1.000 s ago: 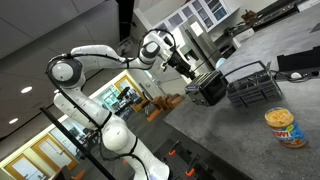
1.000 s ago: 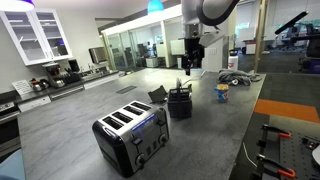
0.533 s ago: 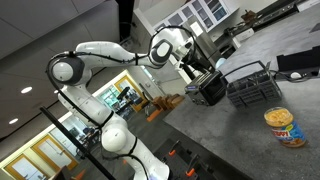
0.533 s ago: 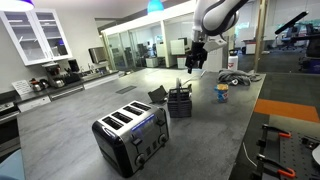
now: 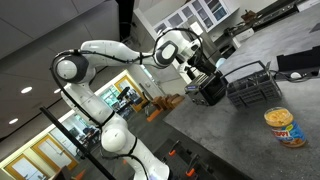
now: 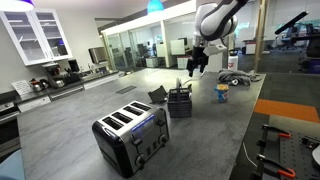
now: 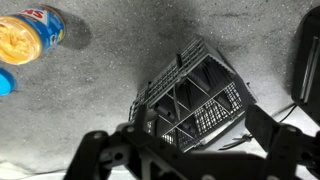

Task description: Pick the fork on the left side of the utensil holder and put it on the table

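Note:
Next, the robot's gripper should move down to the fork's top end [image 5: 237, 83] [image 7: 186, 97] inside the utensil holder and close there.
The utensil holder [image 7: 190, 95] is a small black mesh box on the mottled grey table [image 7: 110, 60]. It shows in both exterior views [image 5: 259, 85] [image 6: 180, 101]. In the wrist view, a thin dark sliver, part of a cable [image 7: 240, 140], lies just past the holder's lower right corner. My gripper [image 7: 185, 148] hangs above the holder with its fingers wide apart and nothing between them. It also shows in both exterior views [image 5: 200, 70] [image 6: 195, 66].
A peanut butter jar [image 7: 30, 35] [image 5: 285, 128] [image 6: 222, 93] stands on the table with a blue lid [image 7: 5, 80] beside it. A toaster stands next to the holder. It sits nearer the camera.
My arm has swung sideways over the holder and the wrist has turned. The holder, jar and toaster have not moved.

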Robot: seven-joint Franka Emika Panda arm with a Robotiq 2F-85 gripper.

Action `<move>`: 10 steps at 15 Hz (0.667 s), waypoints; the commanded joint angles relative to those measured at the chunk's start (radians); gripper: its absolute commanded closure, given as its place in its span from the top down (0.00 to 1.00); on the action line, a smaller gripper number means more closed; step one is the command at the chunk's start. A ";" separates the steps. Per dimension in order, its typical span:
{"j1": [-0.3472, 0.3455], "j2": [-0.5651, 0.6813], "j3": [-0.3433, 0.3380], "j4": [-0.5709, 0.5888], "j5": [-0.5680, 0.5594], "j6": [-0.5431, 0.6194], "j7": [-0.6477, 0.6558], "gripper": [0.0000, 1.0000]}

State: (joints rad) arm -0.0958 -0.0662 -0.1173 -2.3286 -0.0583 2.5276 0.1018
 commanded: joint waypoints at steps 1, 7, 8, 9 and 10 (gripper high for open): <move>-0.010 0.030 0.004 0.027 -0.008 -0.006 0.016 1.00; -0.024 0.110 -0.009 0.077 -0.017 -0.006 0.041 1.00; -0.025 0.125 -0.012 0.088 -0.020 -0.005 0.050 1.00; -0.025 0.144 -0.015 0.100 -0.013 -0.005 0.052 1.00; -0.026 0.159 -0.017 0.110 -0.010 -0.002 0.052 1.00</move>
State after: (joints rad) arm -0.1166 0.0383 -0.1302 -2.2698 -0.0624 2.5275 0.1253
